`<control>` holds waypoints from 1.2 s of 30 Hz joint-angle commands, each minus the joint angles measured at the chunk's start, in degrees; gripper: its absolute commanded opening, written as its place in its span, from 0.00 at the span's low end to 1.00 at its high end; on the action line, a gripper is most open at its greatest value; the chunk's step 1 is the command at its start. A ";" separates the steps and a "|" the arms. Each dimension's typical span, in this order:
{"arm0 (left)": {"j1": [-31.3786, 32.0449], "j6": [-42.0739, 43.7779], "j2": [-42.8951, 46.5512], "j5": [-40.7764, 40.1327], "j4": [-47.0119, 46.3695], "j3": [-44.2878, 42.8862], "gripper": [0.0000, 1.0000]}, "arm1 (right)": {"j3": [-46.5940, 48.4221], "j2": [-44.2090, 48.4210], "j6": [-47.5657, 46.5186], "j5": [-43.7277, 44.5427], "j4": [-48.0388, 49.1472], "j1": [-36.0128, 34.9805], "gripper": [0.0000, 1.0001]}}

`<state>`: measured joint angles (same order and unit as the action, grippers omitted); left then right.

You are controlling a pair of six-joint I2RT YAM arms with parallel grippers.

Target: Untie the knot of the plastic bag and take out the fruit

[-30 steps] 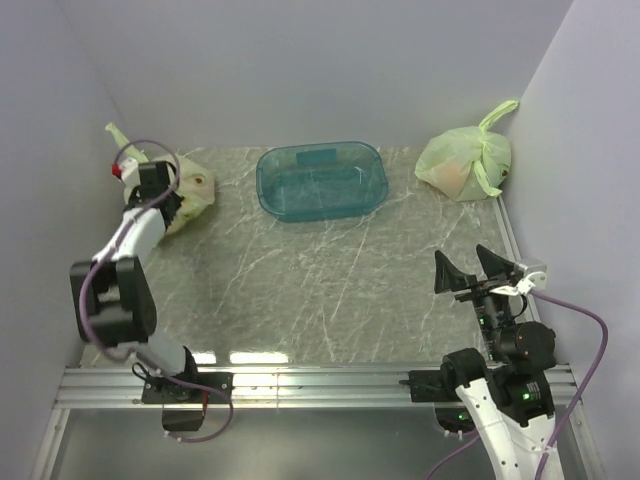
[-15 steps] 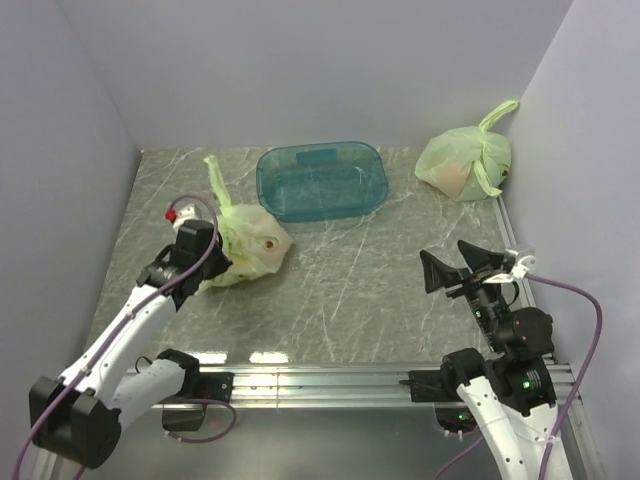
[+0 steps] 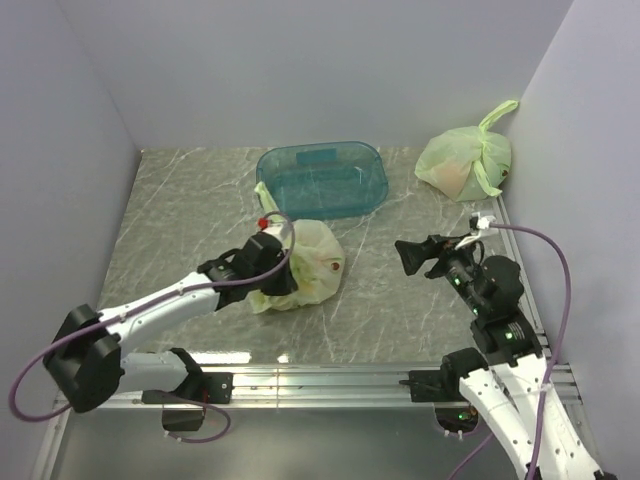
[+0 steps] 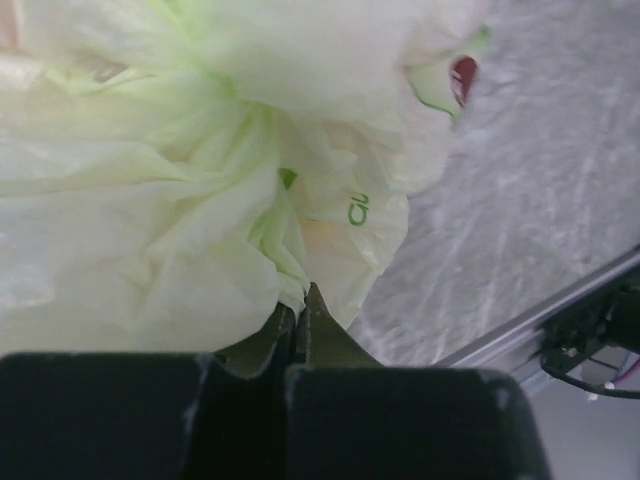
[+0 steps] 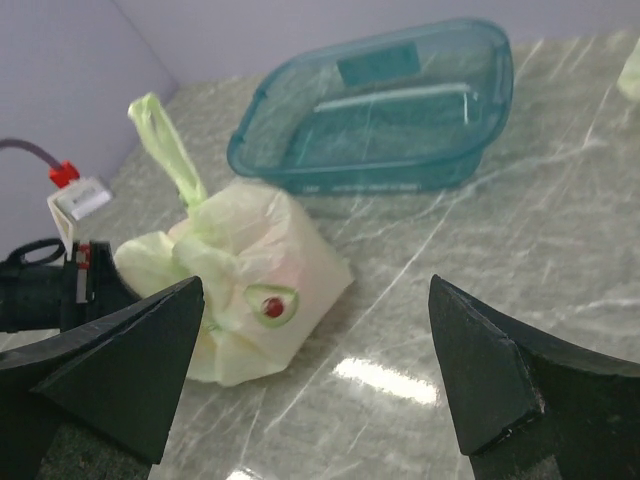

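Observation:
Only my left gripper holds the bag's near loose end, so I need to use it to take the film (image 4: 140,225) next to the knot while my right gripper pulls the opposite side.
The pale green plastic bag (image 3: 308,258) lies on the table just in front of the teal tub. Its knot, a thin green tail (image 3: 265,196), sticks up at its far left and also shows in the right wrist view (image 5: 165,150). My left gripper (image 3: 283,282) is shut on a fold of the bag's film at its near left side, seen close up in the left wrist view (image 4: 300,312). The fruit is hidden inside; only a pinkish tint and a small red mark (image 5: 272,305) show. My right gripper (image 3: 422,254) is open and empty to the right of the bag, facing it (image 5: 316,285).
A teal plastic tub (image 3: 372,193) stands at the back middle. A second pale green bag (image 3: 463,160), pinkish-orange showing through, sits in the back right corner. Grey walls close in the left, back and right sides.
My left gripper has dragged the bag from the far left corner to the middle in front of the tub. My right gripper has swung left toward it, still open.

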<state>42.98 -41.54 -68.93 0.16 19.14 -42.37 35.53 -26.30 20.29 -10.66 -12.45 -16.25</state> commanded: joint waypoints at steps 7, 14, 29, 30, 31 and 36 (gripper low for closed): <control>7.47 0.60 1.84 -5.08 -8.67 -2.56 0.01 | 3.31 -15.16 2.82 4.67 5.15 -11.95 1.00; 7.91 -5.39 14.95 -8.95 -5.26 4.66 0.50 | 8.24 -28.70 -2.45 9.16 9.27 -20.92 0.94; 6.24 0.41 2.14 -18.00 2.75 -11.50 0.60 | 10.88 -41.54 -8.16 6.61 17.98 -28.57 0.67; 5.98 0.58 1.43 -18.18 2.84 -11.77 0.60 | 10.44 -42.68 -8.34 6.35 18.59 -28.57 0.67; 5.89 0.32 0.29 -18.62 3.10 -12.12 0.61 | 10.18 -43.39 -8.25 6.26 19.03 -28.57 0.67; 5.53 -0.12 -1.38 -19.32 2.49 -10.90 0.62 | 7.64 -46.90 -7.73 6.26 22.72 -28.66 0.67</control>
<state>48.75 -42.48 -70.32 -17.21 21.98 -52.18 44.71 -72.01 12.95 -4.19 5.13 -44.49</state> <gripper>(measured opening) 0.617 0.674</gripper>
